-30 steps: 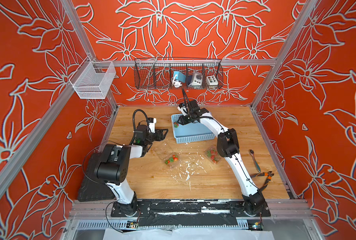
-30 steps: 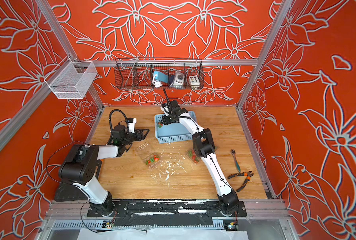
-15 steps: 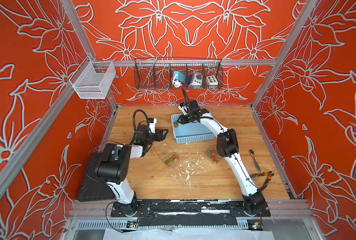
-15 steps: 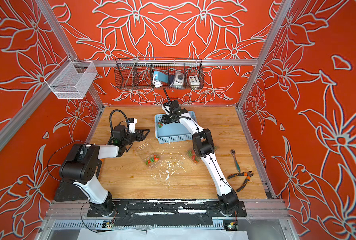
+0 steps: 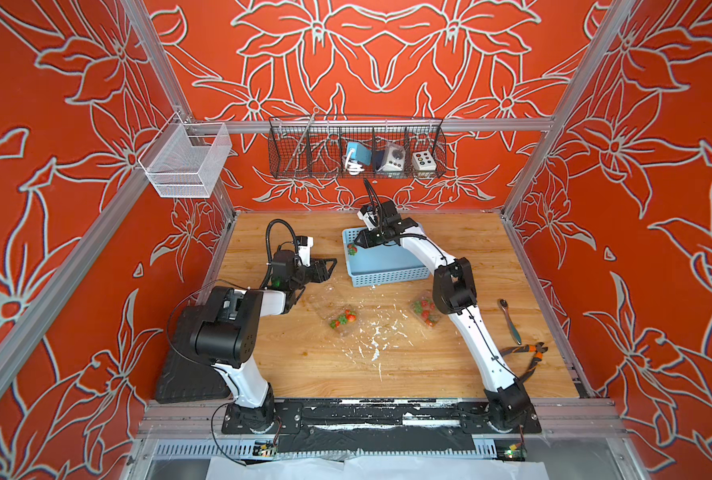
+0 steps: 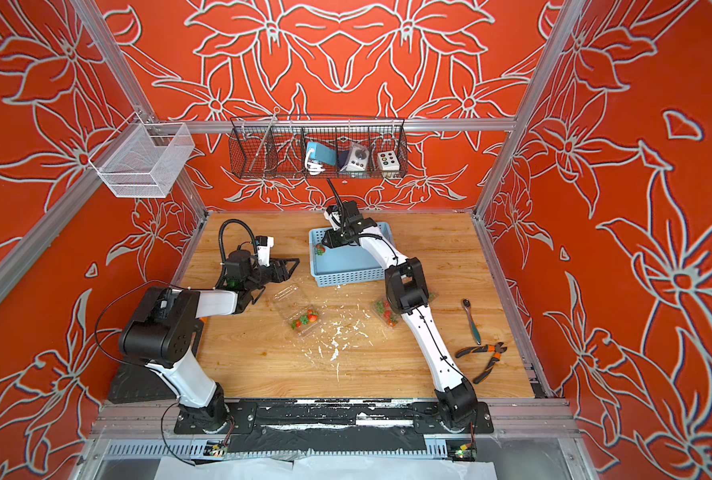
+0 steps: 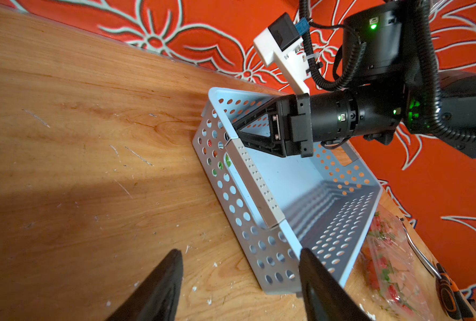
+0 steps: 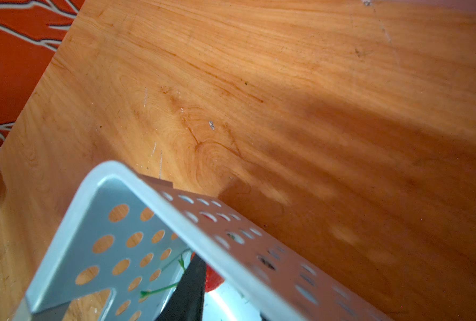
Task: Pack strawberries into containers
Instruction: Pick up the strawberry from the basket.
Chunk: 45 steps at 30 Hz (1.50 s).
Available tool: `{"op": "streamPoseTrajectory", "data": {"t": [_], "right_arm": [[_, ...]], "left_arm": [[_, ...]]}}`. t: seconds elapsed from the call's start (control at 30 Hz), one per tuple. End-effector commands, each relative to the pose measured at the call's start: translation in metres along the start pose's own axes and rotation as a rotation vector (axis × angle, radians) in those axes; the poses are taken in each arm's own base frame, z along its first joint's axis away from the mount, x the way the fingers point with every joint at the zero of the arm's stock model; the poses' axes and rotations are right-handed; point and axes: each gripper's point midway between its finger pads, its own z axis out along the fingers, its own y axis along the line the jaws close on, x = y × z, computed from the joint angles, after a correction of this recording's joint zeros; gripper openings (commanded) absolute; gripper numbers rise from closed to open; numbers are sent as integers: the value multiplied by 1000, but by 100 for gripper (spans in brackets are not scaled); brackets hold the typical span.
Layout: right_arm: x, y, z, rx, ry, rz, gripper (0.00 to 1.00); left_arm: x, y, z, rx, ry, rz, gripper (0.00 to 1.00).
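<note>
The finger of my right gripper presses beside the red strawberry at the basket's side while the green stem sits outside its grip, so I will open and take the green stem (image 8: 162,290).
A blue perforated basket (image 5: 387,277) stands at the back of the wooden table. My right gripper (image 5: 356,242) reaches into its far left corner, where one red strawberry (image 5: 352,249) lies. In the right wrist view one black finger (image 8: 193,283) touches that strawberry (image 8: 213,279). The basket wall (image 8: 175,211) hides the other finger. My left gripper (image 7: 239,254) hovers open and empty over the table, left of the basket. Two clear containers hold several strawberries: one (image 5: 339,318) mid-table with its lid open, one (image 5: 427,309) partly under my right arm.
Orange-handled pliers (image 5: 528,357) and a metal hand tool (image 5: 508,320) lie near the right edge. White crumbs (image 5: 375,332) dot the middle of the table. A black wire basket (image 5: 356,149) and a white mesh basket (image 5: 184,162) hang on the walls.
</note>
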Motion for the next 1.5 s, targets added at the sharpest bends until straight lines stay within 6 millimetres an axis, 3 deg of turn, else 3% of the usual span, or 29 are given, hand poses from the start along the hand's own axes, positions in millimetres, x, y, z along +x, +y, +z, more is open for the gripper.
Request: {"op": "streamPoseTrajectory", "data": {"t": [0.0, 0.33, 1.03, 1.13, 1.3, 1.47], "right_arm": [[14, -11, 4, 4, 33, 47, 36], [12, -9, 6, -9, 21, 58, 36], [15, 2, 14, -102, 25, 101, 20], [12, 4, 12, -105, 17, 98, 16], [6, 8, 6, -115, -8, 85, 0], [-1, 19, -11, -125, -40, 58, 0]], "left_arm": [[-11, -4, 2, 27, -27, 12, 66], [-10, -5, 1, 29, -27, 13, 66], [-11, -5, 1, 30, -28, 14, 65], [-11, -5, 1, 30, -28, 14, 65], [-11, -5, 1, 28, -28, 15, 65], [-11, -6, 1, 34, -30, 14, 65]]}}
